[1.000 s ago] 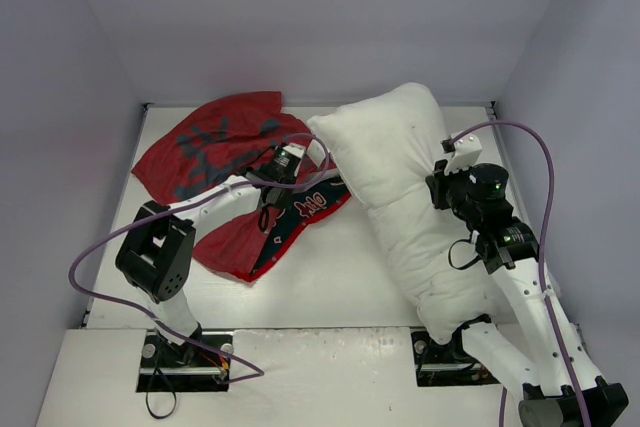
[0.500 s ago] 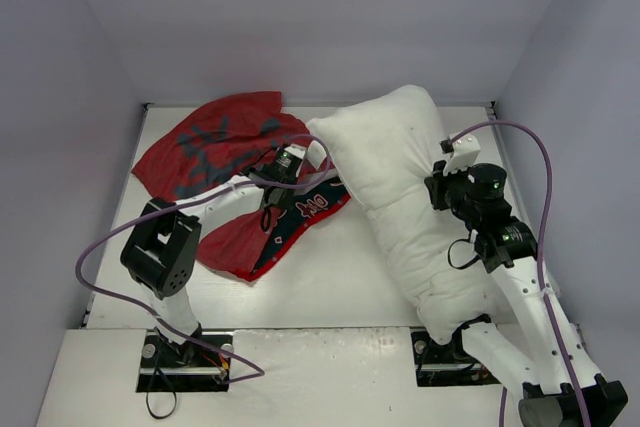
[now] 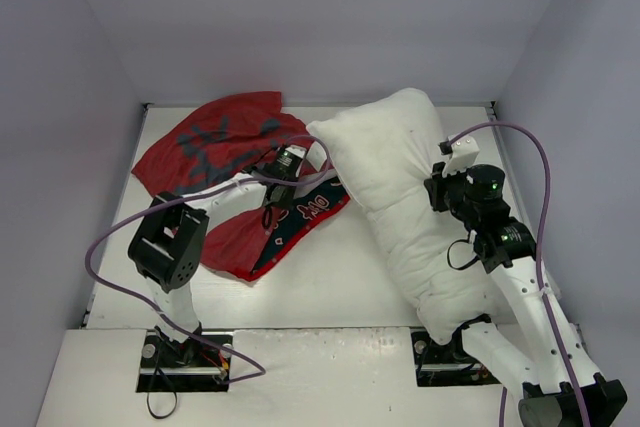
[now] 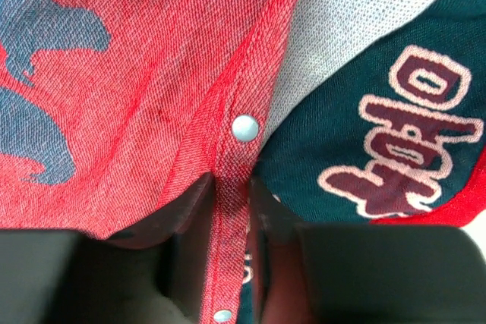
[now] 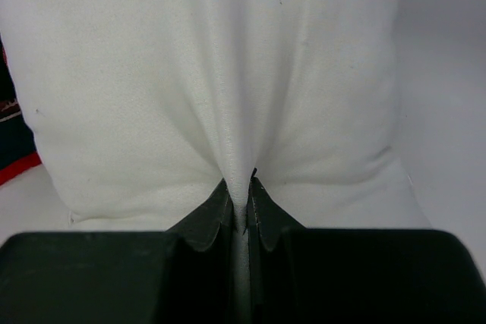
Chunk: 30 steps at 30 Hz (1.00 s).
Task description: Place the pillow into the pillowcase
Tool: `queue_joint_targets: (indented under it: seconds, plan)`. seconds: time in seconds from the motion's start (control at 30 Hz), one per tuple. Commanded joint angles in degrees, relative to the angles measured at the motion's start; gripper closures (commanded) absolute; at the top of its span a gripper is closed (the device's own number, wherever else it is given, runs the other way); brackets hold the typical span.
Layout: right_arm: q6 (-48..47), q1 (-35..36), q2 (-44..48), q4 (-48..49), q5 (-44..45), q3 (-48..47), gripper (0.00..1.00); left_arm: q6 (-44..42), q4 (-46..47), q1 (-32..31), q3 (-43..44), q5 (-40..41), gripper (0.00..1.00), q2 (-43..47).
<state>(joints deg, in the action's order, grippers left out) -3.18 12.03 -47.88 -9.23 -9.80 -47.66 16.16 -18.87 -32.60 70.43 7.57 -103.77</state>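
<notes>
The red hem of the pillowcase lies close over its dark teal lining, so the robot's left gripper should grab the hem by its upper snap button (image 4: 245, 128) and pull it outward and to the left.
The red pillowcase (image 3: 215, 142) lies crumpled at the back left, its opening edge turned out to show a dark teal lining (image 3: 305, 212). My left gripper (image 3: 280, 179) is shut on the pillowcase's red snap-button hem (image 4: 231, 210). The white pillow (image 3: 400, 187) lies slanted on the right side of the table, its far corner reaching toward the pillowcase. My right gripper (image 3: 440, 185) is shut on a pinched fold of the pillow (image 5: 240, 187) at its right edge.
Grey walls close the table (image 3: 330, 277) on the left, back and right. Purple cables loop from both arms over the near left (image 3: 100, 257) and the right side (image 3: 540, 177). Both arm bases sit at the near edge.
The left arm's elbow has drifted a little right and its cable loop shifted. The pillow's far corner has barely moved. Both grips hold.
</notes>
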Motion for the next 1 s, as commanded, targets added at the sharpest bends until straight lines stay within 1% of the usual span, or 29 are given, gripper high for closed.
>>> queue_joint_targets:
  seconds: [0.0,0.17,0.6,0.67,0.7,0.73,0.77,0.87,0.97]
  plan:
    - [0.19,0.27,1.56,1.24,0.92,-0.59,1.00,1.06,2.79,0.34,3.31,-0.37,0.76,0.93]
    - [0.28,0.54,1.12,1.24,1.19,-0.59,1.00,1.06,3.14,0.43,4.01,-0.63,0.74,0.23]
    - [-0.07,1.33,1.03,1.24,2.59,-0.33,1.00,1.77,4.37,1.40,5.77,-1.33,0.75,-2.76]
    - [-0.16,1.33,1.21,1.24,2.86,-0.24,1.00,2.03,4.72,1.57,5.68,-0.89,0.79,-2.76]
    - [-0.16,1.33,1.38,1.24,2.86,-0.15,1.00,2.29,4.90,1.75,5.42,0.06,0.91,-2.32]
    - [-0.16,1.33,1.47,1.24,2.95,-0.15,1.00,2.82,5.51,1.92,5.15,0.51,0.98,-1.88]
    - [-0.16,1.33,1.47,1.24,3.03,-0.07,1.00,2.91,5.95,2.19,4.80,1.03,1.00,-1.01]
    - [-0.51,1.33,1.91,1.24,2.51,-0.07,1.00,3.08,6.22,3.67,4.27,2.79,1.00,2.77]
    - [-1.12,1.33,2.35,1.24,-0.29,-0.50,1.00,2.74,3.06,6.31,5.59,2.36,1.00,5.93]
